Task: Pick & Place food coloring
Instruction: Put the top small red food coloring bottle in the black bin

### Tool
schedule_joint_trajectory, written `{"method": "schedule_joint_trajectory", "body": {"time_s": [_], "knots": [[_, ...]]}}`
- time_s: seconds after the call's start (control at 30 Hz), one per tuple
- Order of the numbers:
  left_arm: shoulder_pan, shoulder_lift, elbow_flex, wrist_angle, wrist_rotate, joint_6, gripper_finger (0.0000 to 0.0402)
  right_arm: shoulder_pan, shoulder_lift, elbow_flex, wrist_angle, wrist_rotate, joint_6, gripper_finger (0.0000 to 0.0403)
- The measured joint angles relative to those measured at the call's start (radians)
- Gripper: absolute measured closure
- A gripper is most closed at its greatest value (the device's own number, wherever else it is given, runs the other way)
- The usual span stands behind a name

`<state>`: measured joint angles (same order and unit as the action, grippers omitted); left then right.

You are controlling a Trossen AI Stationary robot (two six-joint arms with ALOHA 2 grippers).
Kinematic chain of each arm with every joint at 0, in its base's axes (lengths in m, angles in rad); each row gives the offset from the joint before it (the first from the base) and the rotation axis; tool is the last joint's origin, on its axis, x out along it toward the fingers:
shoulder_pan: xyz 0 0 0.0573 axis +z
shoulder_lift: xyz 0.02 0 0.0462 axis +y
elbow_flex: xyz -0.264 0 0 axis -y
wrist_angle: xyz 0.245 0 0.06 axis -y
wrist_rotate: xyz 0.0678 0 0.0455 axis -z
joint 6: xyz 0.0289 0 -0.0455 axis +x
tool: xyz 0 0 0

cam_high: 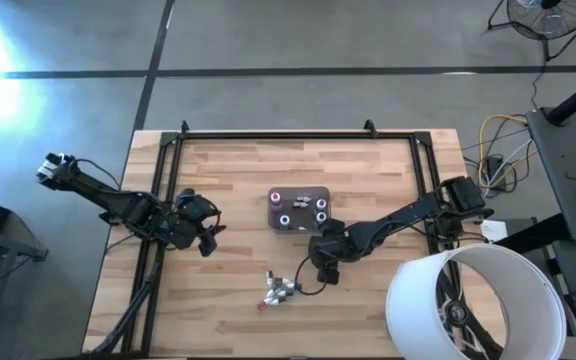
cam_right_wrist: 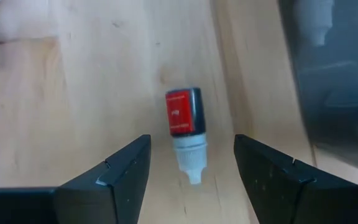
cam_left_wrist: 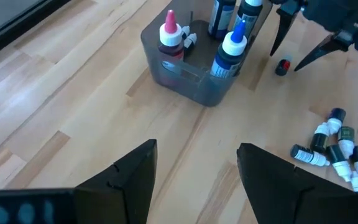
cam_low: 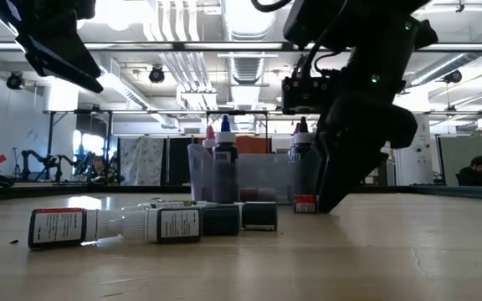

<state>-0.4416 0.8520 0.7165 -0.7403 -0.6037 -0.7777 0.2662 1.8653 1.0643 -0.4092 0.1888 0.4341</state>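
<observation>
The black food coloring bottle is at the heap's edge nearest the grey tray. My left gripper will close on the body (cam_high: pixel 269 275) (cam_left_wrist: pixel 301 153) of that bottle.
One small food coloring bottle (cam_right_wrist: pixel 184 121) with a red label and a white tip lies on its side on the wood by itself, also seen in the left wrist view (cam_left_wrist: pixel 283 66) and the low view (cam_low: pixel 305 203). My right gripper (cam_right_wrist: pixel 191 165) (cam_high: pixel 324 268) is open and low over it, a finger on either side, touching nothing. Several more bottles (cam_high: pixel 280 288) (cam_low: pixel 141 224) lie on their sides in a loose heap near the table's near edge. My left gripper (cam_left_wrist: pixel 197 168) (cam_high: pixel 204 236) is open and waits left of the tray.
A grey tray (cam_high: pixel 280 222) (cam_left_wrist: pixel 185 81) at mid-table holds upright bottles with pink, blue and white caps. Black frame rails (cam_high: pixel 268 137) run along the table's far and side edges. A large white cylinder (cam_high: pixel 468 300) stands off the near right corner.
</observation>
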Motion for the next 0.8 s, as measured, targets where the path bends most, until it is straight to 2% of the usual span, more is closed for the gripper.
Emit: {"method": "schedule_joint_trajectory", "body": {"time_s": [0.17,0.57,0.67,0.8], "knots": [[0.0,0.0,0.0,0.0,0.0,-0.037,0.0202,-0.002,-0.003,-0.032,0.016,0.008,-0.016,0.02],[0.001,0.0,0.003,0.008,-0.036,-0.09,0.0202,-0.002,0.0,-0.009,-0.016,-0.015,-0.071,0.0351],[0.001,0.0,0.003,0.008,-0.04,-0.093,0.0202,-0.002,0.0,0.031,-0.063,-0.023,-0.096,0.0365],[0.001,0.0,0.003,0.007,-0.043,-0.093,0.0202,0.005,-0.049,0.148,-0.211,0.028,-0.095,0.0365]]}}
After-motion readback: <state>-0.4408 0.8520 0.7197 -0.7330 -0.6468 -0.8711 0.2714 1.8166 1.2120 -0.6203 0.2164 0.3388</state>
